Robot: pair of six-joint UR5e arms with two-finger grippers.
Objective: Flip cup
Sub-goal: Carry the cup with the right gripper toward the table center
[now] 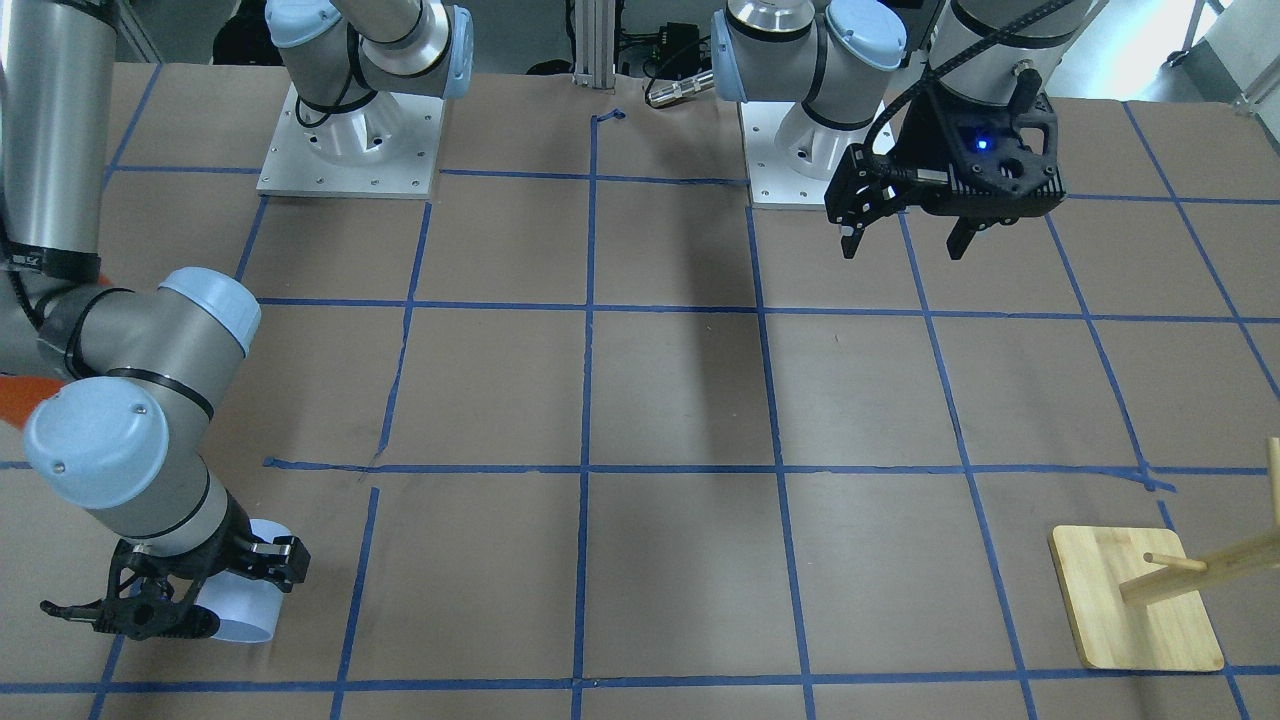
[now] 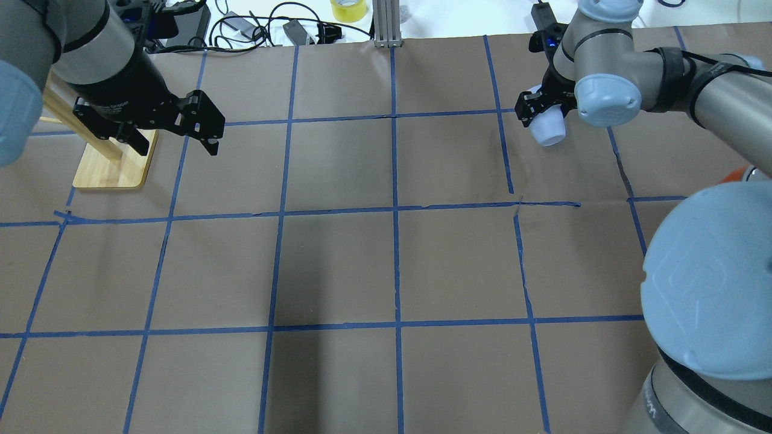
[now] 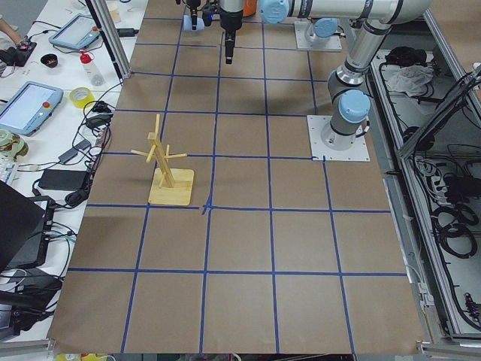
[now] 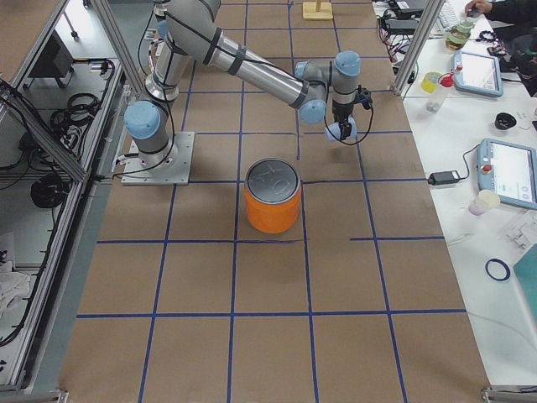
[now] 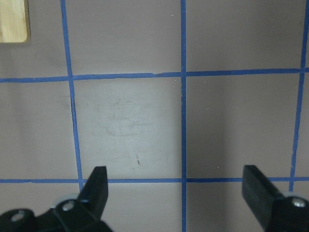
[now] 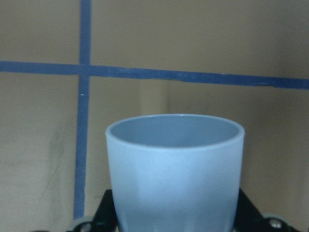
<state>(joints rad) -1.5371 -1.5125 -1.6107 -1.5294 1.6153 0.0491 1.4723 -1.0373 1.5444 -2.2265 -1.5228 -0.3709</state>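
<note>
My right gripper has the pale blue cup. It hangs tilted near the table's far side. It will let go of the cup on the crosswise blue tape line at the middle of the table [image 1: 678,466].
The pale blue cup [image 1: 250,610] is in my right gripper [image 1: 215,590], which is shut on its sides near the far right of the table. In the overhead view the cup [image 2: 549,130] hangs tilted under that gripper [image 2: 543,111]. In the right wrist view the cup [image 6: 175,164] fills the frame between the two fingers, its open mouth toward the top of the picture. It also shows in the exterior right view [image 4: 340,130]. My left gripper [image 1: 900,240] is open and empty above the table, its jaws wide apart in the left wrist view [image 5: 176,186] and in the overhead view [image 2: 175,135].
A wooden peg stand on a bamboo base [image 1: 1135,600] sits at the far left, close beside my left gripper in the overhead view [image 2: 111,169]. A large orange can with a silver top [image 4: 273,201] stands near the right arm's base. Blue tape lines grid the brown table.
</note>
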